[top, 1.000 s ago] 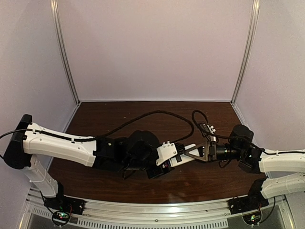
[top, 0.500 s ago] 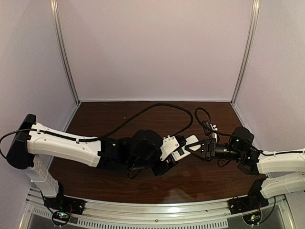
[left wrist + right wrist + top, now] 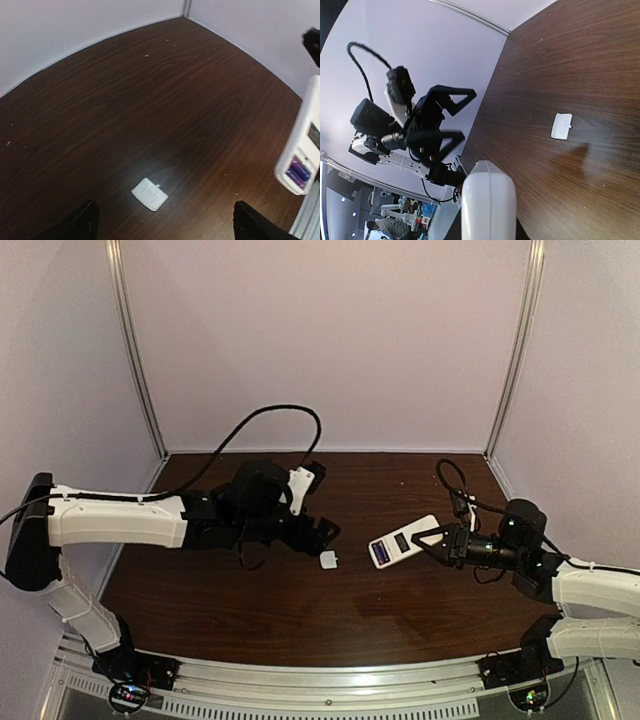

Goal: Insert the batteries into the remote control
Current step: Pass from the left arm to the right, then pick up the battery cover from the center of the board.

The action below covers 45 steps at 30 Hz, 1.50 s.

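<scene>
The robot's left gripper needs to next move to the small white cover piece and close on its edge point(image 3: 321, 561) point(image 3: 142, 201) opposite the little tab.
The white remote control point(image 3: 405, 540) is held off the table by my right gripper point(image 3: 441, 540), which is shut on its right end. Two purple-blue batteries point(image 3: 381, 553) sit in the recess at its left end. They also show in the left wrist view point(image 3: 299, 171) in the remote control point(image 3: 305, 135). The right wrist view shows only the remote's plain white end point(image 3: 487, 205) between my right gripper point(image 3: 487, 227). My left gripper point(image 3: 318, 532) is open and empty, left of the remote and apart from it. Its dark fingertips point(image 3: 82, 225) stand wide apart.
A small thin white cover piece point(image 3: 328, 560) lies flat on the brown table between the two grippers; it also shows in the left wrist view point(image 3: 149, 194) and the right wrist view point(image 3: 561, 125). A black cable point(image 3: 265, 420) loops above the left arm. White walls enclose the table.
My left gripper has drawn away from the remote, back and to the left, and is now open and empty. The right gripper has moved slightly right with the remote. The cover piece is uncovered.
</scene>
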Motion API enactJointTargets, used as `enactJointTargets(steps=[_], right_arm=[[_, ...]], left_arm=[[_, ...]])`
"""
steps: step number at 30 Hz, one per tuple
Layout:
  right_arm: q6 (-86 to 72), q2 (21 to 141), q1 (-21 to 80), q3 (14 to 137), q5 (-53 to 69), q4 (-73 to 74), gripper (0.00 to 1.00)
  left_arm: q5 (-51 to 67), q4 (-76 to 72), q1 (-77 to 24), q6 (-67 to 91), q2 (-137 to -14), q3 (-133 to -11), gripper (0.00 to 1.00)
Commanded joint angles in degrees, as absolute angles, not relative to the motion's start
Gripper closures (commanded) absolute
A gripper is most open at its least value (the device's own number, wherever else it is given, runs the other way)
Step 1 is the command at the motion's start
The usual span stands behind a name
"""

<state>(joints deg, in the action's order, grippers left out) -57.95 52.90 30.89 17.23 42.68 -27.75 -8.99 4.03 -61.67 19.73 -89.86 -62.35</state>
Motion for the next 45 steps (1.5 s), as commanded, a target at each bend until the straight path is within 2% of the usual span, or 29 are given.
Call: enactJointTargets(steps=[1,2,4,6,8,18,31,34,37,45], right_arm=[[-52.7,52.9,29.0,17.4,44.8,-19.4,1.0],[-52.3,53.2,28.9,17.4,45.0,-19.0,1.0],[-51.7,54.0,28.7,17.2,45.4,-18.6,1.0],[-51.4,54.5,28.6,17.1,45.8,-18.7,1.0],[-51.1,55.0,28.5,17.1,45.9,-18.5,1.0],[-51.2,56.4,28.0,17.4,47.8,-18.5,1.0],[-50.6,58.1,27.1,17.4,48.6,-18.5,1.0],[-50.2,59.0,27.1,17.5,48.6,-17.9,1.0],[-49.8,60.6,27.1,17.7,49.1,-17.5,1.0],[-53.8,65.2,28.2,17.8,52.0,-24.0,1.0]], left_arm=[[-0.9,5.0,-54.3,31.1,-90.0,-58.5,0.13],[-0.8,5.9,-53.4,31.8,-91.2,-59.0,0.24],[-1.2,8.4,-52.6,32.5,-94.4,-61.2,0.4],[-1.1,10.2,-52.5,33.0,-97.8,-63.6,0.5],[-1.0,11.0,-52.6,33.7,-100.9,-65.5,0.57],[-2.9,17.4,-52.4,35.5,-113.3,-75.3,0.67],[-3.7,22.5,-52.4,35.7,-121.1,-81.4,0.77],[-4.2,23.2,-52.4,35.9,-121.9,-82.0,0.83],[-4.6,24.0,-51.7,35.4,-121.8,-82.6,0.99],[-13.1,21.9,-51.8,33.2,-112.9,-80.0,1.0]])
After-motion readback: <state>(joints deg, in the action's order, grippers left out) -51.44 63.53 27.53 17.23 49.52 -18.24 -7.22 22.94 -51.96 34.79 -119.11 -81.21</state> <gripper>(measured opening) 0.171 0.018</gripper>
